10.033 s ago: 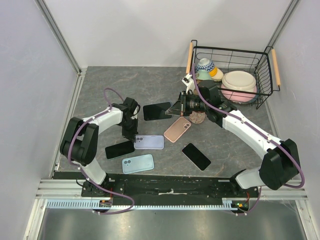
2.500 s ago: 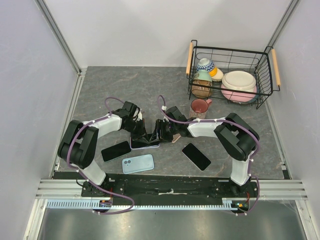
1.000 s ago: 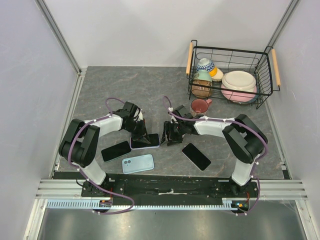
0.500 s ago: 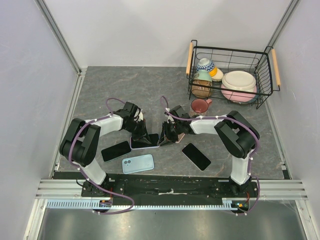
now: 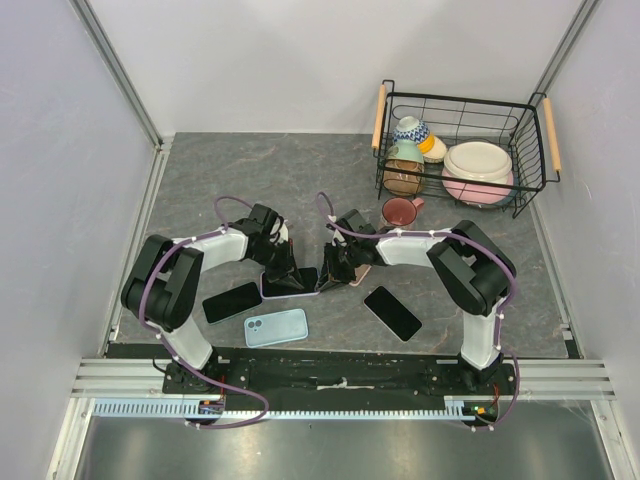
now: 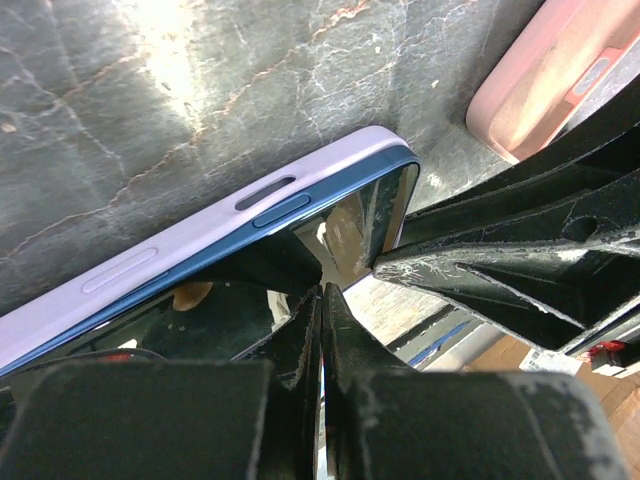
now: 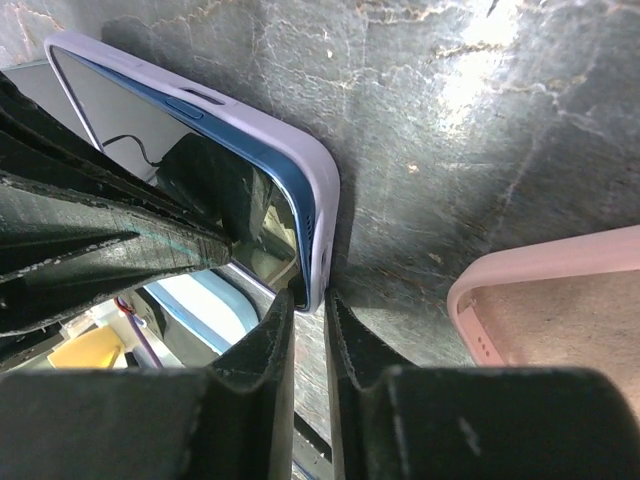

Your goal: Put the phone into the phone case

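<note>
The phone's end stands proud while my right gripper holds the case's near corner, so my right gripper should take hold again of the case's end (image 7: 324,208) farther outward as my left gripper presses.
A blue phone (image 7: 140,105) lies screen up inside a lavender case (image 5: 297,290) at the table's middle. My left gripper (image 5: 283,268) is shut, and its tips (image 6: 322,292) press down on the phone's screen (image 6: 190,315) near the case's rim (image 6: 200,245). My right gripper (image 5: 331,275) comes from the right. Its nearly shut fingers (image 7: 305,300) straddle the case's end wall (image 7: 318,215), one on the screen and one outside. An empty pink case (image 5: 358,268) lies just right of it, and also shows in the right wrist view (image 7: 560,320).
A black phone (image 5: 392,313) lies front right and another (image 5: 232,301) front left. A light blue case (image 5: 275,326) lies near the front edge. A red-brown mug (image 5: 400,211) stands behind my right arm. A wire basket (image 5: 530,150) of bowls stands at the back right.
Over the last second my right gripper moved left from beside the pink case to the lavender case's end. My left gripper stayed on the phone.
</note>
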{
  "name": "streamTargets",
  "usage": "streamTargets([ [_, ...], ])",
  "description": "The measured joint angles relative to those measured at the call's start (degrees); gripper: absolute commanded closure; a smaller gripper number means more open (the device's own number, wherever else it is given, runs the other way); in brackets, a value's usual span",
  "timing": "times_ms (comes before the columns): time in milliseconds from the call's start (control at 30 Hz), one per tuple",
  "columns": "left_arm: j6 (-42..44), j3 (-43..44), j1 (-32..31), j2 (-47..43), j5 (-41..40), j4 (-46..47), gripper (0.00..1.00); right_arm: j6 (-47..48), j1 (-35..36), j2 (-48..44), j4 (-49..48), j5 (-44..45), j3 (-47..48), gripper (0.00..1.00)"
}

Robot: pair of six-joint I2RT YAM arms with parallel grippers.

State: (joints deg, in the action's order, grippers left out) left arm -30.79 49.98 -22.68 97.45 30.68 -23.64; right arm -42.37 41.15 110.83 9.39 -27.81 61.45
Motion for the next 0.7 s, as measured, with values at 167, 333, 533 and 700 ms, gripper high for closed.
streamTargets([
  [167,-0.2,0.1,-0.9,0.4,0.4,0.0,0.98,0.2,0.7,0.0,1.5,1.7,0.9,0.87],
  [333,-0.5,0.1,-1.2,0.5,0.4,0.0,0.98,0.6,1.1,-0.4,2.1,3.0,1.1,0.68],
  [533,-0.6,0.1,-1.2,0.5,0.5,0.0,0.98,-1.1,0.8,-3.3,-4.7,2.3,-3.1,0.38],
  [700,-0.8,0.1,-1.2,0.6,0.7,0.0,0.98,-4.8,-2.6,-5.7,-14.0,-1.3,-9.5,0.4],
])
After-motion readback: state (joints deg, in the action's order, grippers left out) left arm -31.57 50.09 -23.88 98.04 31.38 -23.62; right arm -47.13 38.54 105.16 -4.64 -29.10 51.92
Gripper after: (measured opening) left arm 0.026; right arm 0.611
